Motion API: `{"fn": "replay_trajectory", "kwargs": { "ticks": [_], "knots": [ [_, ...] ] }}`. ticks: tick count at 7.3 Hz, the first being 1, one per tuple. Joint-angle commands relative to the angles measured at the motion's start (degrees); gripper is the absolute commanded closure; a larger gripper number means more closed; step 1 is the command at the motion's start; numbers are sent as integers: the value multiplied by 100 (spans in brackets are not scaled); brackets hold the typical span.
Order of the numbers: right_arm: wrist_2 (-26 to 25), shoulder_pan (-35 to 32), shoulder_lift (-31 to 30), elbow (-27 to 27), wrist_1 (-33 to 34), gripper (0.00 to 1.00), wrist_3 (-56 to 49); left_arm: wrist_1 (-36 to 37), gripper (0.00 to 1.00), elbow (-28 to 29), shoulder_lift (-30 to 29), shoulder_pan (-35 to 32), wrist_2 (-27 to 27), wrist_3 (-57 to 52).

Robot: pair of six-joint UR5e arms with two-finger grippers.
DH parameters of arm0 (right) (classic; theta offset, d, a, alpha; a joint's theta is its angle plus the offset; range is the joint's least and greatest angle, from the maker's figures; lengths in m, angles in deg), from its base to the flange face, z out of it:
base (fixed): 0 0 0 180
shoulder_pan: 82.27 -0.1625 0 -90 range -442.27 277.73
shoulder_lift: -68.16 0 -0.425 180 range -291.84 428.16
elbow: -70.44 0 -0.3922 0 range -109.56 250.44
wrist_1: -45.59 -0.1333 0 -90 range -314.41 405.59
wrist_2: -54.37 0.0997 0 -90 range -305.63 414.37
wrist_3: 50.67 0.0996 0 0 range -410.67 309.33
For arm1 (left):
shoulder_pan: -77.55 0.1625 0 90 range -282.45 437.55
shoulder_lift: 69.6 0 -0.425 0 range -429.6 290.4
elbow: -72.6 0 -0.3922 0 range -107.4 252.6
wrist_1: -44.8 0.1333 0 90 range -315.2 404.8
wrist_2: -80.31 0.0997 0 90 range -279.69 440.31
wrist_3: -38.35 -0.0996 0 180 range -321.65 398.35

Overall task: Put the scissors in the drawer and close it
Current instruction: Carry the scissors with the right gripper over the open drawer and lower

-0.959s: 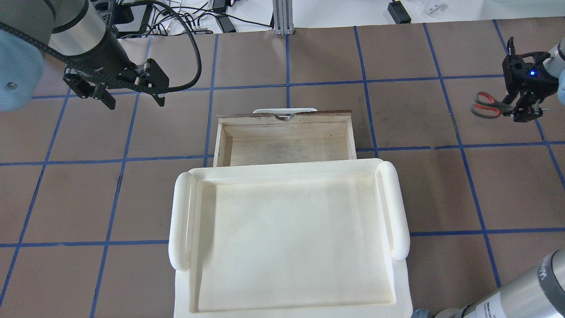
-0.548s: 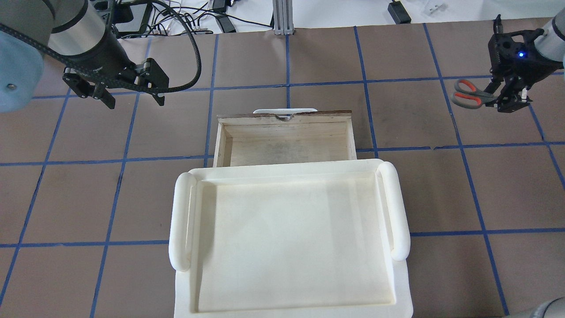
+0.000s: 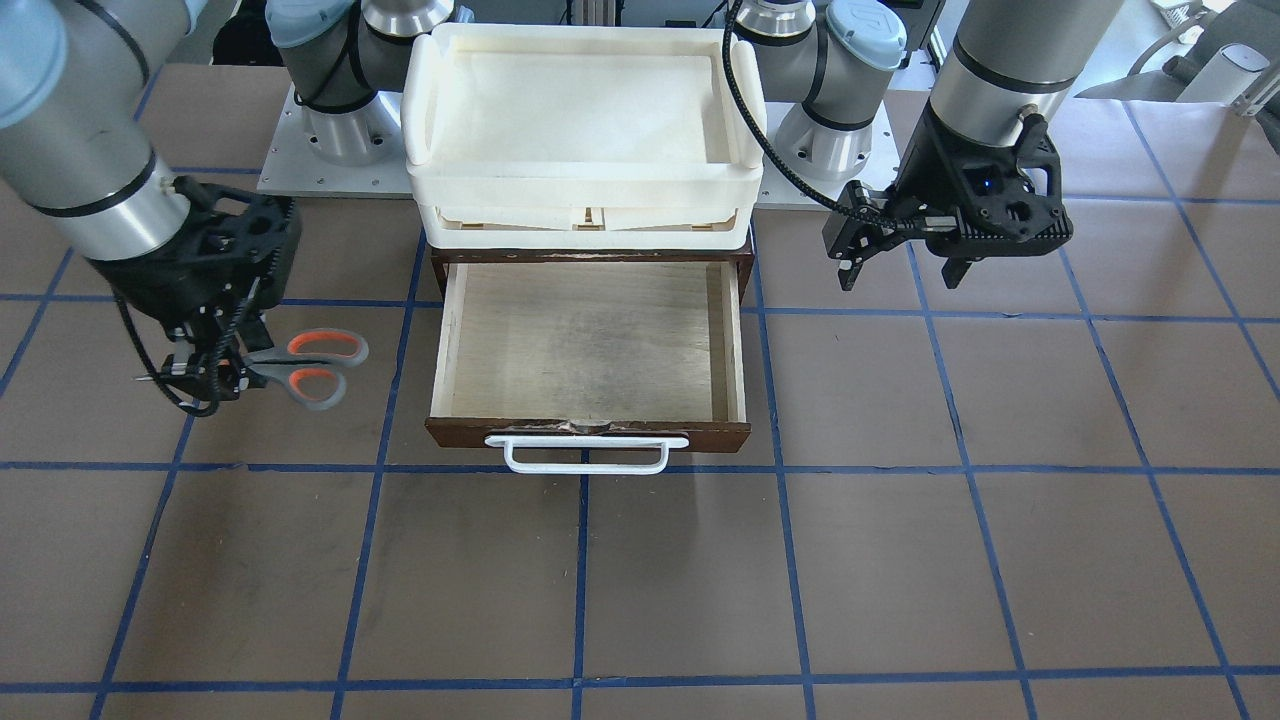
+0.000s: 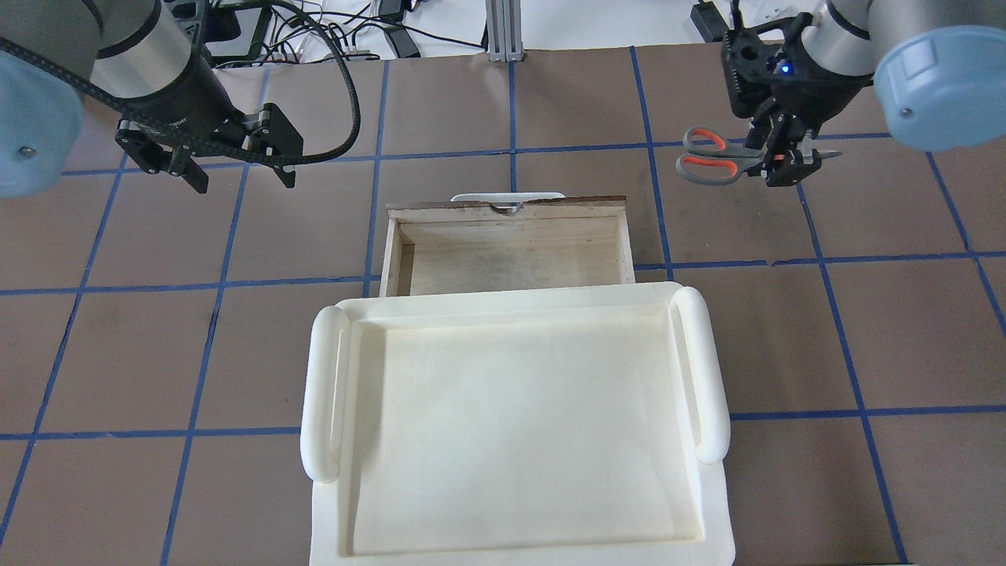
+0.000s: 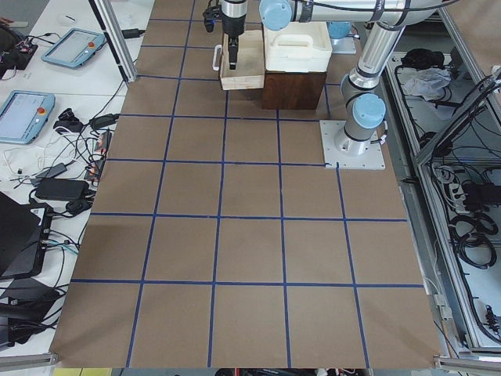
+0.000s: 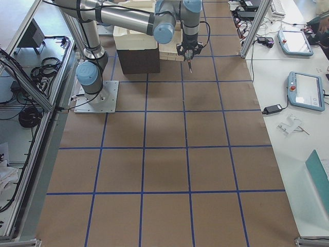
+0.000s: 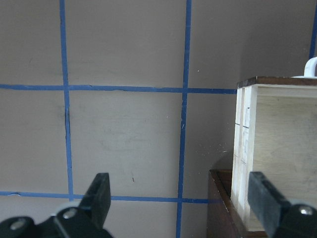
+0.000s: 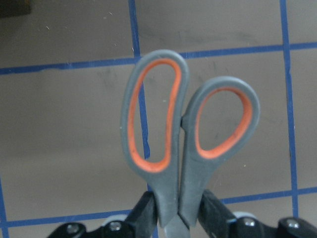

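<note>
I need to release the scissors with my right gripper across the middle of the drawer's wooden bottom (image 3: 596, 366), slightly toward the white bar handle. The scissors still hang in the air beside the drawer.
The scissors (image 4: 711, 156), grey handles lined with orange, hang in the air to the right of the drawer, handles pointing toward it. My right gripper (image 4: 786, 161) is shut on their blades; in the right wrist view the scissors (image 8: 188, 129) stick out from between the two closed fingers (image 8: 143, 218). The drawer (image 4: 511, 208) stands pulled open with its pale wooden inside bare and its white bar handle (image 3: 585, 455) at the front. My left gripper (image 4: 240, 177) hovers open and empty to the left of the drawer (image 7: 257, 148).
A cream-white tray stack (image 4: 322, 393) sits on the dark cabinet above the drawer, nearer the robot. The brown table (image 3: 900, 560) carries a blue tape grid. Cables and small devices lie beyond the table's far edge (image 4: 354, 39).
My right gripper has carried the scissors leftward and farther from the robot, closer to the drawer's right side. The left arm and the drawer have stayed put.
</note>
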Motion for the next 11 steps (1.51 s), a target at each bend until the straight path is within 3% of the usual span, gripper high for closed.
{"fn": "replay_trajectory", "kwargs": {
  "ticks": [1,3,5,7,11],
  "knots": [
    [-60,-1050,136,366,-382,100,994,48,0,-7,-30,0,0,6],
    [-85,-1962,652,655,-294,100,2250,30,0,-16,-3,0,8,-3],
    [-86,-2685,1312,1042,-285,100,2798,30,0,-16,-3,-8,8,-3],
    [-16,-2785,1639,1035,-284,100,2800,30,0,-68,31,-9,8,6],
    [-15,-2855,1675,974,-337,100,2801,39,0,-121,67,-9,0,6]
  ]
}}
